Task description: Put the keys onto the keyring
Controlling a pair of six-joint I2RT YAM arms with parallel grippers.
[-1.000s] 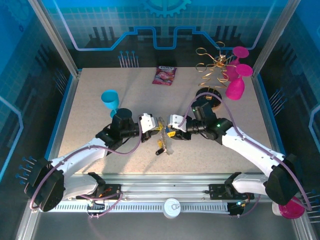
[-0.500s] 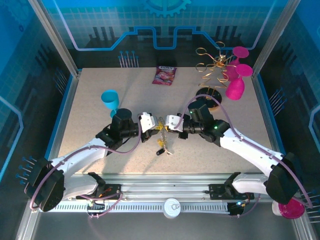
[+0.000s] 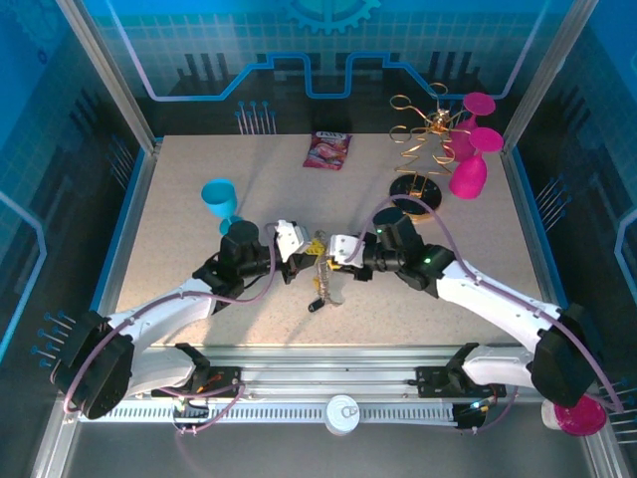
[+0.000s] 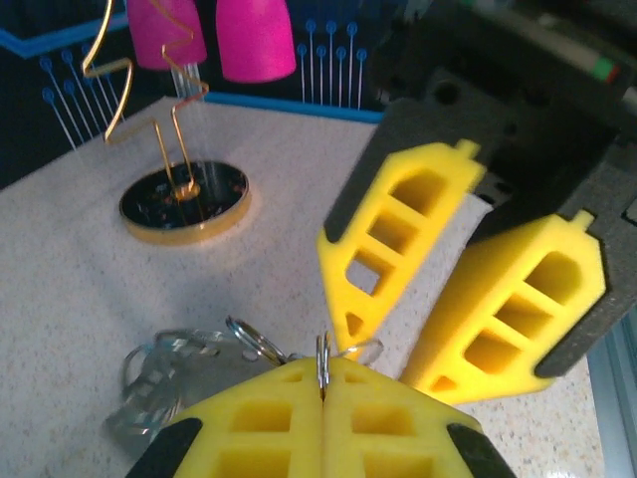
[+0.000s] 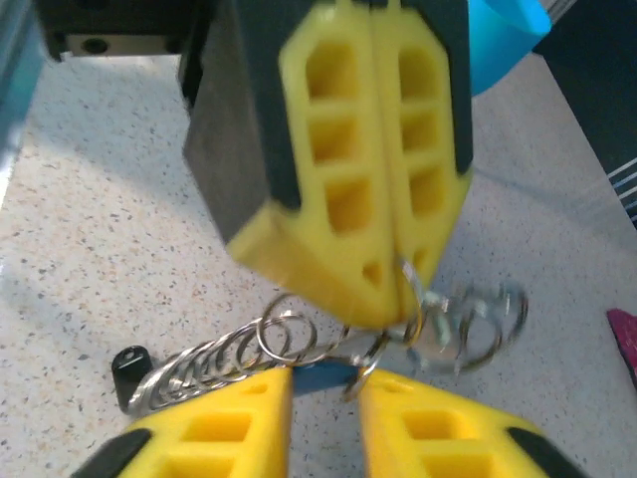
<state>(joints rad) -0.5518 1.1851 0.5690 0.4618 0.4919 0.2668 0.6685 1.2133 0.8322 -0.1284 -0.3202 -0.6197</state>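
Next, my right gripper turns square and pinches the key beside my left gripper's ring (image 5: 413, 311), because the blue key head lies crosswise past my right gripper's fingers.
My left gripper (image 3: 307, 253) (image 4: 321, 376) is shut on a thin metal ring of the keyring (image 5: 224, 357), a silvery chain of linked rings sagging toward the table. My right gripper (image 3: 328, 261) (image 5: 325, 386) faces it tip to tip and stands open. A blue key head (image 5: 325, 375) lies in the gap just past its fingertips, with rings draped over them. A black key head (image 5: 129, 364) (image 3: 314, 305) hangs at the chain's low end. In the left wrist view, more rings (image 4: 249, 341) and a blurred silvery bunch sit left of my shut fingers (image 4: 269, 423).
The gold wire rack (image 3: 418, 134) stands on its round base (image 4: 186, 203) at the back right, beside two pink cups (image 3: 468, 171). A teal cup (image 3: 220, 197) stands close behind the left arm. A pink packet (image 3: 328, 149) lies at the back.
My right gripper has slid left until it meets the left gripper's tips; it closed and has opened again. The left arm shifted slightly back, still shut on the ring.
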